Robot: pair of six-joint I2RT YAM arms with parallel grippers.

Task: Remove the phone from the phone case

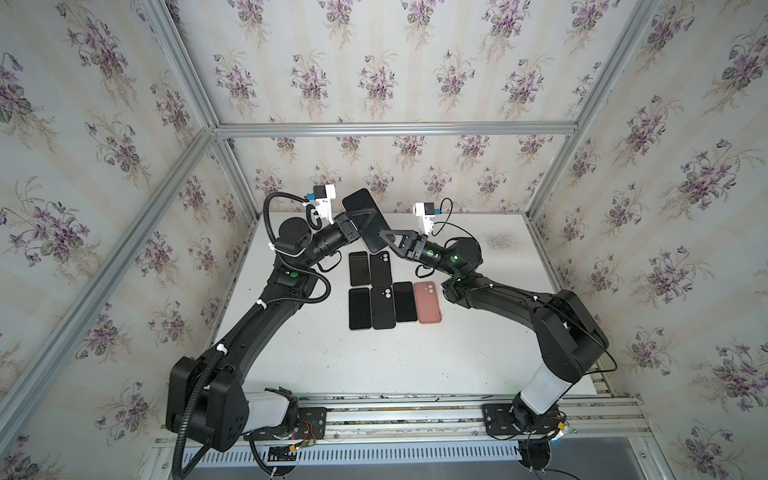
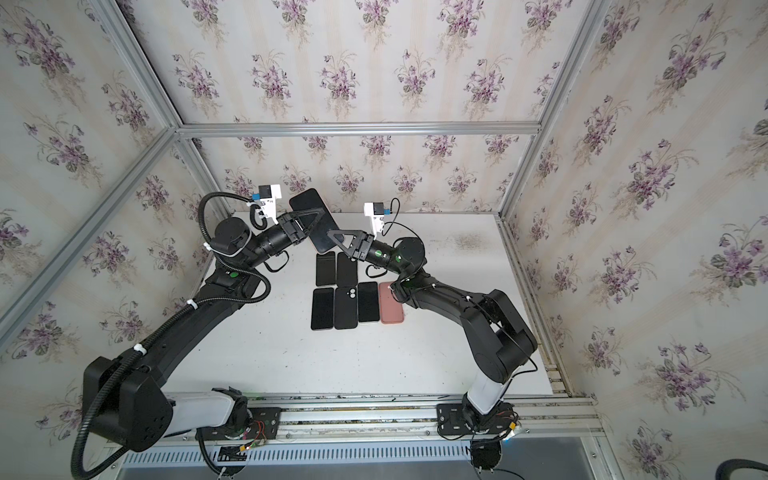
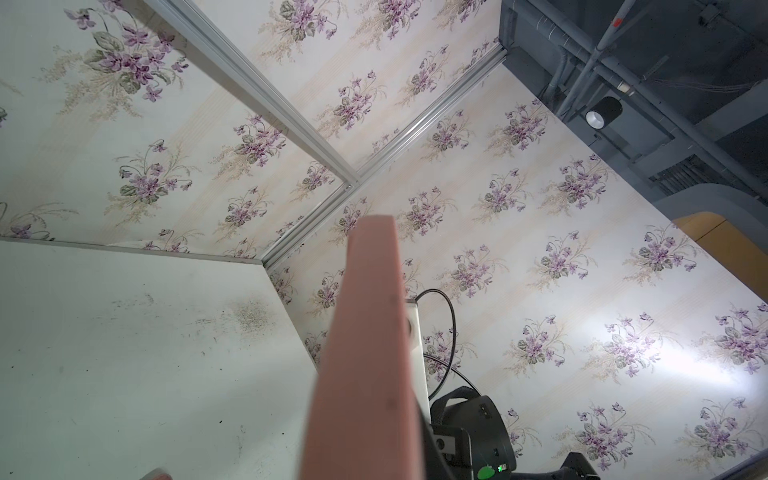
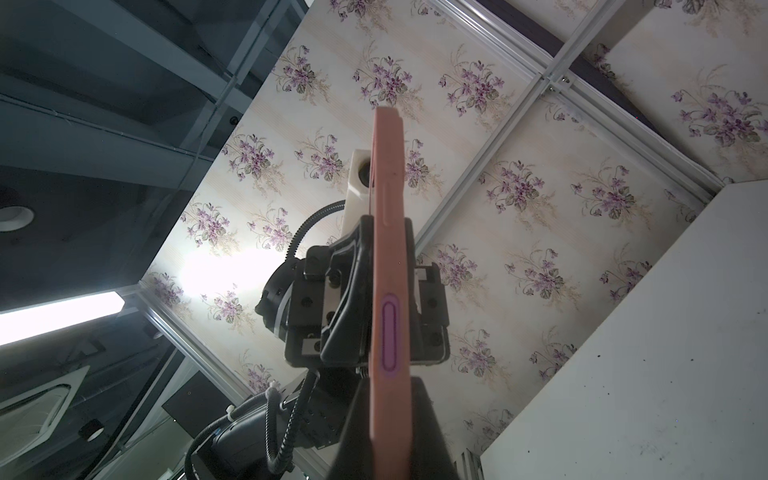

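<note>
My left gripper's fingers are across the phone's middle. Next, my left gripper opens and takes the case's upper end (image 1: 356, 197) before my right gripper works the case's lower corner.
A phone (image 1: 359, 203) with a dark screen sits in a pink phone case (image 4: 388, 249) and is held tilted in the air above the back of the table, in both top views (image 2: 307, 203). My left gripper (image 1: 368, 216) (image 2: 318, 216) is shut on the case from the left, its fingers (image 4: 353, 291) flanking the pink edge. From the right, my right gripper (image 1: 386, 237) (image 2: 334, 237) is shut on the lower end of the same case, its dark fingers (image 4: 432, 436) pressed to both sides. In the left wrist view the blurred pink case (image 3: 365, 353) hides the left jaws.
Several black phones and cases (image 1: 372, 291) lie in two rows on the white table (image 1: 478, 332) under the held phone. An empty pink case (image 1: 428, 302) lies at the right end of the near row. Flowered walls with metal framing (image 1: 395, 129) enclose the table.
</note>
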